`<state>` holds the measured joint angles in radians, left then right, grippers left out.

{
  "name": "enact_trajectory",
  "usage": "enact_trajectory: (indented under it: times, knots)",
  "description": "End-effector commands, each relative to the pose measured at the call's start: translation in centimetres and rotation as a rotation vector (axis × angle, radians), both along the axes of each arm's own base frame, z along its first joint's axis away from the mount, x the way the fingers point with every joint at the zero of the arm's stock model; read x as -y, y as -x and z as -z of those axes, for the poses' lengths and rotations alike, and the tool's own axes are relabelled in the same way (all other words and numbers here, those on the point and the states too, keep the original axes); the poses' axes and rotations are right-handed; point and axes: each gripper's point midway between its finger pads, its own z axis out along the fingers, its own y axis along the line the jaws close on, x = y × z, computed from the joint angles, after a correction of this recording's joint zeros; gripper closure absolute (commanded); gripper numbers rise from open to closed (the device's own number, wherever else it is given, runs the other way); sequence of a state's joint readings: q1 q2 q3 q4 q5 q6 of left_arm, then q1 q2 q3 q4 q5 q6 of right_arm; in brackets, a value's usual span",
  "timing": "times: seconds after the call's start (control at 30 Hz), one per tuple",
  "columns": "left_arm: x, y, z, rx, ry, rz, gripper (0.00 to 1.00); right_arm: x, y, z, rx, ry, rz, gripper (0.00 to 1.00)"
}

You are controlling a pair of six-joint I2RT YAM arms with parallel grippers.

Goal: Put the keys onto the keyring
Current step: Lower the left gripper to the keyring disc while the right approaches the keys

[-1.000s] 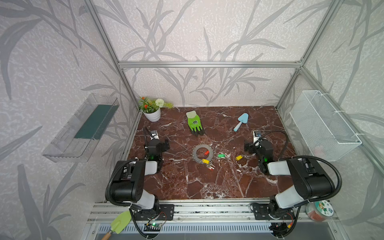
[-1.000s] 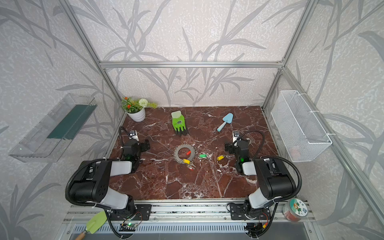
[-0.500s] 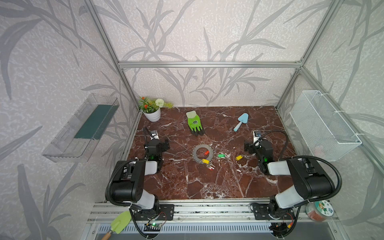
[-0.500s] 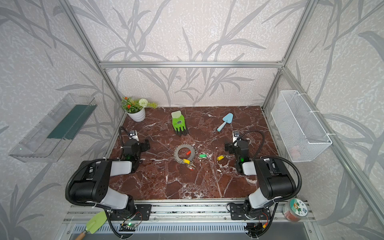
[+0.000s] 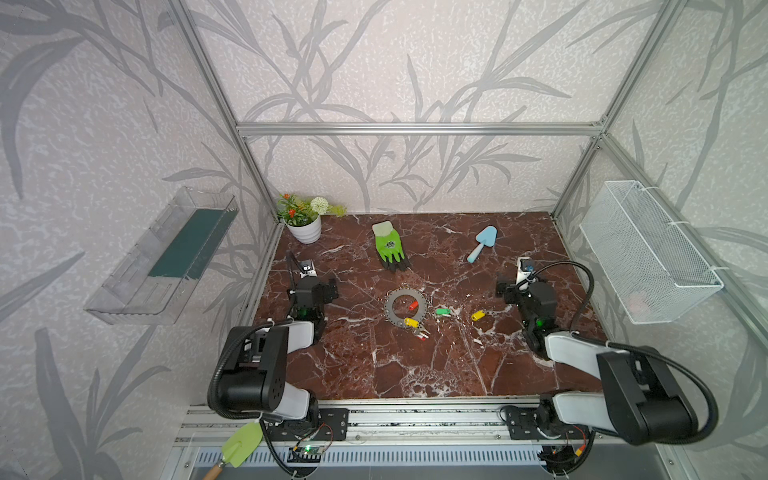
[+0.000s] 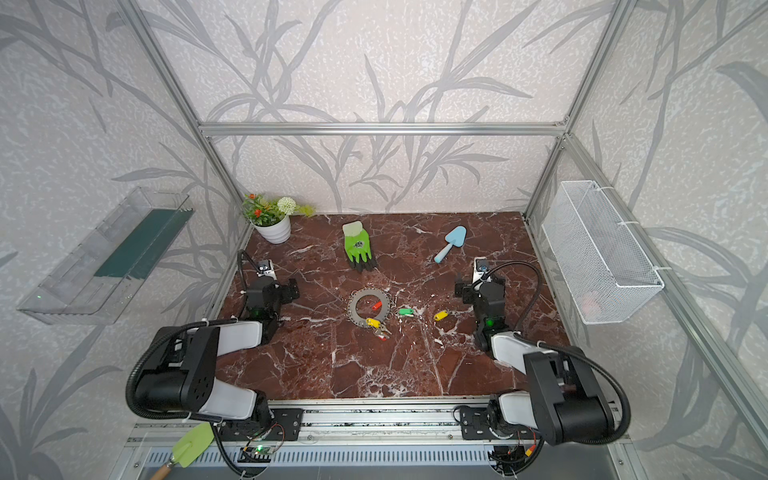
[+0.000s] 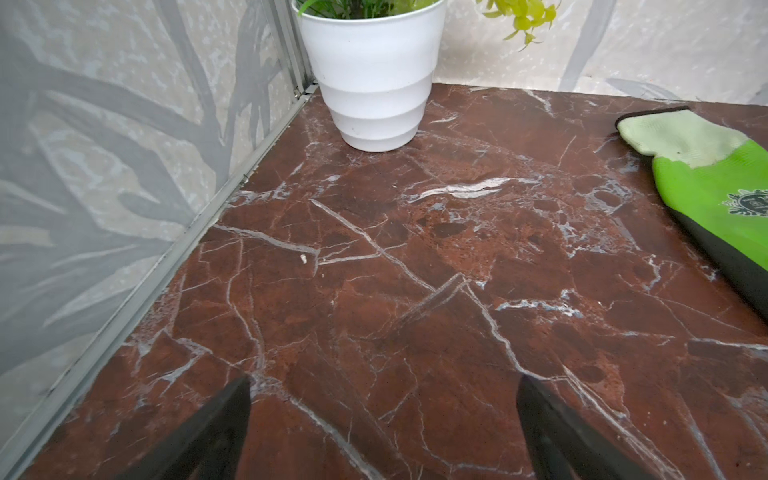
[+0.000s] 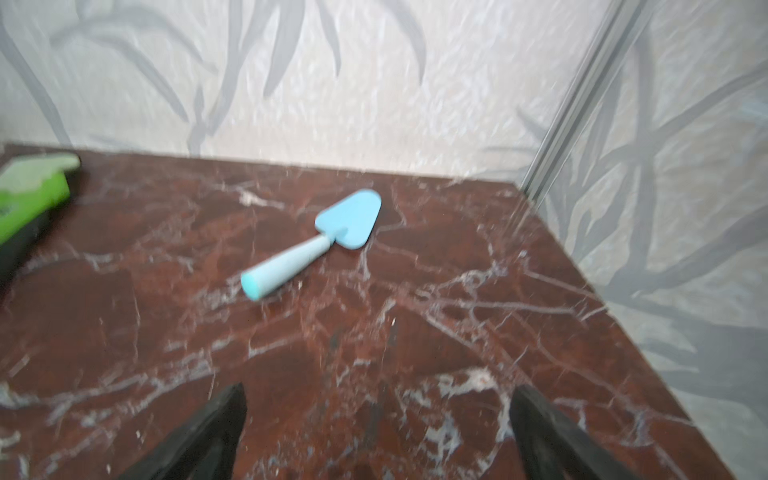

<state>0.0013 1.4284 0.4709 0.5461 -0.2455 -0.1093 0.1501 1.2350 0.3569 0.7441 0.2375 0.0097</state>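
Observation:
Next, I take hold of the grey keyring by its rim (image 5: 389, 307) with my left gripper, on the side farthest from the green-tagged key.
The grey keyring (image 5: 389, 308) (image 6: 353, 308) lies flat at mid-table in both top views. A red-tagged key (image 5: 413, 306) sits inside its hole and a yellow-tagged key (image 5: 410, 322) rests on its near rim, with a small red-tagged one (image 5: 422, 335) just beyond. To their right a green-tagged key (image 5: 442, 311) and another yellow-tagged key (image 5: 478, 315) lie loose. My left gripper (image 5: 312, 287) (image 7: 382, 415) hovers open over bare marble at the left. At the right my right gripper (image 5: 521, 290) (image 8: 376, 415) is open too, holding nothing.
A green-and-black glove (image 5: 390, 247) (image 7: 715, 187) and a blue trowel (image 5: 482, 243) (image 8: 316, 241) lie toward the back. A white flower pot (image 5: 306, 230) (image 7: 374, 79) fills the back left corner. A wire basket (image 5: 648, 253) hangs on the right wall, a plastic shelf (image 5: 166, 257) on the left.

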Motion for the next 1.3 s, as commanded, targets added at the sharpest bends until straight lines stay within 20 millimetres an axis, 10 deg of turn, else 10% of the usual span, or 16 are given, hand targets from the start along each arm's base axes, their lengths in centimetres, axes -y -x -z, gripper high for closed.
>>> enact_trajectory:
  times: [0.0,0.17,0.3,0.67,0.87,1.03,1.27]
  knots:
    - [-0.9,0.9,-2.9,-0.092,0.037,-0.083,0.01,2.9,1.3,-1.7,-0.059,-0.152,0.213,0.01]
    - [1.4,4.0,-6.8,-0.037,0.251,-0.078,0.01,7.0,5.4,-1.2,-0.143,-0.418,0.549,0.01]
    - [3.7,6.9,-8.5,-0.077,0.408,-0.047,0.01,6.6,6.5,-1.2,-0.130,-0.612,0.485,0.01]
    - [12.4,14.5,-4.1,-0.449,0.785,0.005,0.01,1.1,9.3,-3.2,-0.475,-0.564,0.293,0.01]
    - [19.4,12.2,-2.1,-0.602,0.950,0.029,0.03,-6.3,8.3,-3.6,-0.719,-0.349,0.037,0.01]
    - [21.4,7.9,-1.4,-0.616,1.034,-0.067,0.16,-12.7,9.6,-3.1,-0.882,-0.205,-0.181,0.01]
    - [22.0,5.3,1.0,-0.633,1.075,-0.221,0.39,-16.1,12.2,-2.5,-0.984,-0.137,-0.330,0.01]
